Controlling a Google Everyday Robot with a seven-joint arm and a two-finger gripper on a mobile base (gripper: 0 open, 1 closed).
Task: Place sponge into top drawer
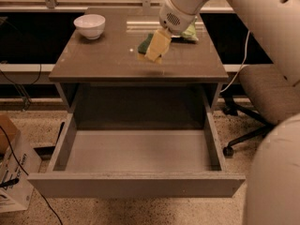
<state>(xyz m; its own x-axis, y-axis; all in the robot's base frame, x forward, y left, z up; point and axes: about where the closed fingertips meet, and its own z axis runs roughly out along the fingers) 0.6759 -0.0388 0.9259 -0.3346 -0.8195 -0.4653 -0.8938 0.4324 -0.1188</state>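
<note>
Next, my gripper lets go of the sponge on the middle of the open top drawer's grey bottom (139, 134).
The sponge (156, 45), yellow foam with a dark green layer, hangs tilted in my gripper (162, 34) a little above the middle of the brown tabletop (103, 62). The gripper is shut on the sponge's upper end, and the arm reaches in from the upper right. The top drawer (136, 185) stands pulled open below the tabletop. Its grey inner floor (138, 149) is bare. The sponge is over the tabletop, behind the open drawer.
A white bowl (90, 25) stands at the tabletop's back left. A crinkly green snack bag (190, 32) lies at the back right, partly behind the gripper. An office chair (265, 90) stands to the right. A cardboard box (11, 172) and cables sit on the floor at left.
</note>
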